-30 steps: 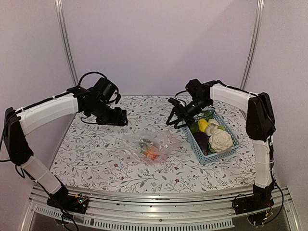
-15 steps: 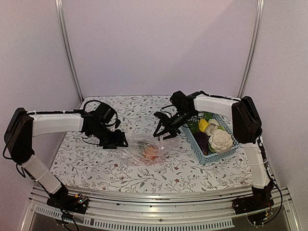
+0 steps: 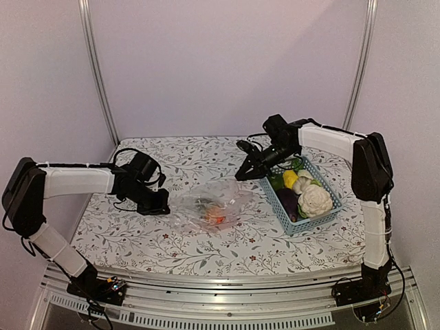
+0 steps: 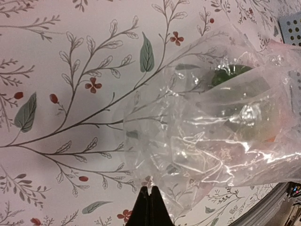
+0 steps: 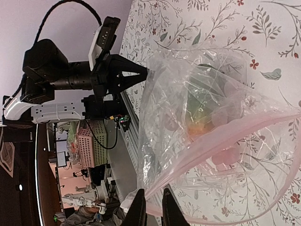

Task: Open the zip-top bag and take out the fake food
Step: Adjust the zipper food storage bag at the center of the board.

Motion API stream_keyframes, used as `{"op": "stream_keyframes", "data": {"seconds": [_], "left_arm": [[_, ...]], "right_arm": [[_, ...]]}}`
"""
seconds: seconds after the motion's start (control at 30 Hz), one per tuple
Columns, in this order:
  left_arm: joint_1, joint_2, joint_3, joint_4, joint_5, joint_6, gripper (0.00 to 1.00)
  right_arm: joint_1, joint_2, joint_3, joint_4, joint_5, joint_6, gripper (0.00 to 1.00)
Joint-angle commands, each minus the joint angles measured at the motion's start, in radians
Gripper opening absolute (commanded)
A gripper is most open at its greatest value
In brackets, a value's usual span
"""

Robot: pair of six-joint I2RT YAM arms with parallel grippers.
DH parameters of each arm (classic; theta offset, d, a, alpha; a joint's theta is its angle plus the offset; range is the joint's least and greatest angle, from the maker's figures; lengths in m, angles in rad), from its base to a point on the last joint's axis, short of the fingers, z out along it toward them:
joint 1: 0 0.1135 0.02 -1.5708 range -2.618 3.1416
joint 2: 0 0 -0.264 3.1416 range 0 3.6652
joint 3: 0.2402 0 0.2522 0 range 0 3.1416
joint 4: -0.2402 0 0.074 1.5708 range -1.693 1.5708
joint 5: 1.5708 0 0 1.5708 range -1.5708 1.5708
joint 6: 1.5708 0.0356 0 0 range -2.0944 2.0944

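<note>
The left gripper's fingers are shut at the very edge of the bag's closed end, so the robot should open them and pinch more of the slack plastic [image 4: 163, 182].
The clear zip-top bag [image 3: 210, 205] lies mid-table, between both grippers. My left gripper [image 3: 163, 205] is shut on nothing by its left edge; in the left wrist view the closed left gripper [image 4: 150, 189] is over the crinkled bag [image 4: 211, 127]'s rim. My right gripper [image 3: 242, 176] holds the bag's upper right edge off the table. In the right wrist view the right gripper [image 5: 153, 194] is over the pink zip strip [image 5: 225, 141]. Fake food shows through the plastic: an orange piece [image 3: 216, 217] and a green piece [image 3: 205, 201].
A light-blue basket [image 3: 323, 218] stands right of the bag, holding a white cauliflower [image 3: 315, 200], a yellow piece [image 3: 290, 179], a dark eggplant [image 3: 287, 202] and green pieces. The basket's corner [image 4: 292, 27] shows in the left wrist view. The floral cloth [image 3: 137, 237] covers the table.
Both grippers came down to the bag and closed, but only the right one caught it. The left one then drew back left without the bag, and the right one lifted its edge up and to the right.
</note>
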Motion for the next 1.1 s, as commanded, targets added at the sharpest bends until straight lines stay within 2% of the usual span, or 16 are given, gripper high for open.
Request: {"op": "stream_keyframes", "data": {"seconds": [0.0,0.17,0.23,0.33,0.43,0.5,0.7,0.87,1.0,1.03,1.07], "left_arm": [[0.024,-0.052,-0.029,0.011,-0.039,0.036,0.0],[0.038,-0.076,-0.028,-0.01,-0.052,0.059,0.0],[0.038,-0.094,-0.035,0.013,-0.019,0.066,0.01],[0.035,-0.144,-0.052,0.037,-0.018,0.039,0.44],[0.035,-0.223,-0.102,0.093,-0.022,0.018,0.7],[0.035,-0.224,-0.141,0.156,0.002,0.004,0.76],[0.018,-0.076,-0.14,0.226,0.069,-0.022,0.77],[0.012,-0.012,-0.148,0.303,0.1,-0.036,0.73],[0.005,0.038,-0.137,0.36,0.146,-0.047,0.64],[0.004,0.049,-0.134,0.372,0.155,-0.051,0.61],[0.003,0.059,-0.131,0.38,0.163,-0.055,0.55]], "right_arm": [[-0.02,-0.096,-0.026,0.012,-0.017,-0.042,0.12],[-0.041,-0.132,-0.018,0.01,0.007,-0.063,0.12],[-0.039,-0.138,-0.021,-0.001,0.033,-0.063,0.18],[-0.028,-0.141,-0.062,-0.002,0.1,-0.051,0.45],[-0.015,-0.145,-0.088,-0.009,0.137,-0.063,0.6],[-0.008,-0.132,-0.091,-0.01,0.136,-0.051,0.66],[0.043,-0.041,-0.055,-0.014,0.087,-0.012,0.68],[0.068,0.039,-0.018,0.002,0.057,0.036,0.65],[0.074,0.061,-0.012,0.057,0.017,0.094,0.55],[0.073,0.064,-0.008,0.066,0.009,0.1,0.5],[0.073,0.067,-0.003,0.075,-0.003,0.104,0.4]]}}
